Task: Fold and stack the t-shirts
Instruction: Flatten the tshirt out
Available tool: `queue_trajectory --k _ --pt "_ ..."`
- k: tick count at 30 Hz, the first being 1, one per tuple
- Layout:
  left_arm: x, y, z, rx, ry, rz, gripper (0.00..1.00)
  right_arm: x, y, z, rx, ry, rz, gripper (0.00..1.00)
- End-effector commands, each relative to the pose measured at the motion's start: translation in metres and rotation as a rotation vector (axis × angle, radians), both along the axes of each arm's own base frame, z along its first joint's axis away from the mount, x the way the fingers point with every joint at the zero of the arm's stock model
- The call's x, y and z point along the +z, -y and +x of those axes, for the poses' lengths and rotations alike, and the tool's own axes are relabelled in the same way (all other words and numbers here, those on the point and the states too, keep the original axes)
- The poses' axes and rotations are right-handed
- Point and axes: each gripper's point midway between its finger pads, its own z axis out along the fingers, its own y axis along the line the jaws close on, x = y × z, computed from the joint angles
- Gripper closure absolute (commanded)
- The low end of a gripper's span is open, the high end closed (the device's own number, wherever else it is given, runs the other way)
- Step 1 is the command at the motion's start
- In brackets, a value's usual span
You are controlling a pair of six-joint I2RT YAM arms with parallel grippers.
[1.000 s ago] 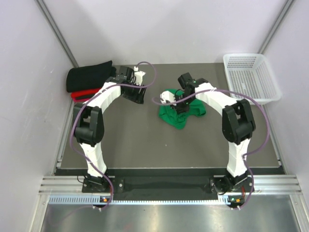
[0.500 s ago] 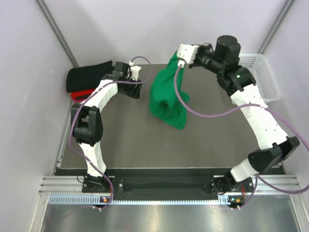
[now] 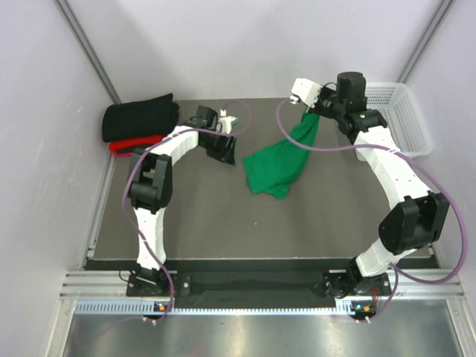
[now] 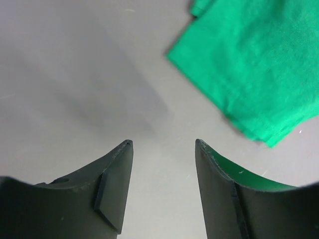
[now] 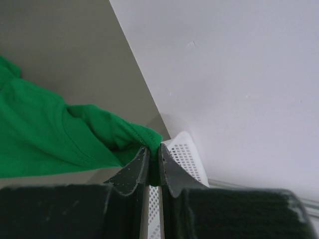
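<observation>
The robot's right gripper will release the lifted edge of the green t-shirt on the table (image 3: 315,146) next to the white mesh basket.
The bright green t-shirt (image 3: 279,163) lies partly on the table's middle, one edge lifted toward the back right. My right gripper (image 3: 311,111) is shut on that edge (image 5: 149,137) and holds it up above the table. My left gripper (image 3: 227,152) is open and empty, low over the table just left of the green t-shirt (image 4: 254,64). The black t-shirt (image 3: 140,117) lies folded on the red t-shirt (image 3: 126,144) at the back left corner.
A white mesh basket (image 3: 390,119) stands at the back right, and shows behind my right fingers (image 5: 187,154). White walls close in the table at the back and both sides.
My right gripper lifted the green t-shirt high off the table, then came down and right, so the shirt now drapes lower. My left gripper moved right toward the shirt.
</observation>
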Motion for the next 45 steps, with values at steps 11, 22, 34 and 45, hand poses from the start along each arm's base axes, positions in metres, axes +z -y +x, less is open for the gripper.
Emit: queue_trajectory --k 11,22,34,45 --pt "0.001 0.089 0.064 -0.079 0.160 -0.064 0.48 0.027 0.010 -0.053 0.001 0.025 0.034 1.00" --pt "-0.001 0.100 0.089 -0.089 0.228 -0.066 0.54 0.017 0.013 -0.070 0.003 -0.022 0.032 1.00" --pt "-0.041 0.123 0.056 -0.191 0.119 -0.085 0.62 0.029 0.020 -0.080 -0.015 -0.010 0.024 0.99" --pt "-0.042 0.125 0.040 -0.198 0.075 -0.083 0.99 0.023 0.018 -0.078 -0.014 -0.022 0.032 0.99"
